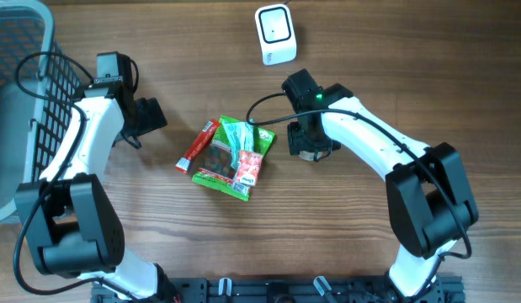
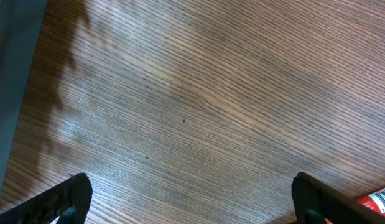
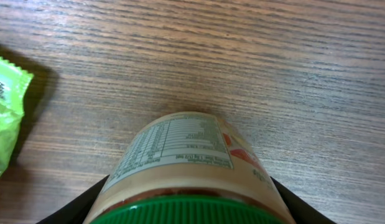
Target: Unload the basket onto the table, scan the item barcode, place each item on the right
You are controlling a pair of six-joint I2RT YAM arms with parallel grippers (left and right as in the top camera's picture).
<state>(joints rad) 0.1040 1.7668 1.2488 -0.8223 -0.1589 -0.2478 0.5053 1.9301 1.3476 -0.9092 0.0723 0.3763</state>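
Note:
The jar will go down from my right gripper onto the bare wood (image 1: pixel 366 150) under the white forearm, farther away from the snack bag.
The item is a jar (image 3: pixel 180 149) with a green lid and a pale label that shows a nutrition table. It stands on the wooden table. My right gripper (image 3: pixel 189 205) is shut on it, one black finger pressed against each side. From overhead the right gripper (image 1: pixel 306 143) covers most of the jar (image 1: pixel 311 155), just right of the snack bag. The white barcode scanner (image 1: pixel 275 34) stands at the back of the table, beyond the jar. No barcode shows on the jar. My left gripper (image 1: pixel 151 118) hangs open over bare wood, with nothing between its fingers (image 2: pixel 71 194).
A green snack bag (image 1: pixel 235 157) and a red stick pack (image 1: pixel 198 145) lie mid-table; the bag's edge (image 3: pixel 5 118) is left of the jar. The red pack's end (image 2: pixel 379 200) lies by the left gripper's right finger. A grey wire basket (image 1: pixel 24 101) fills the far left.

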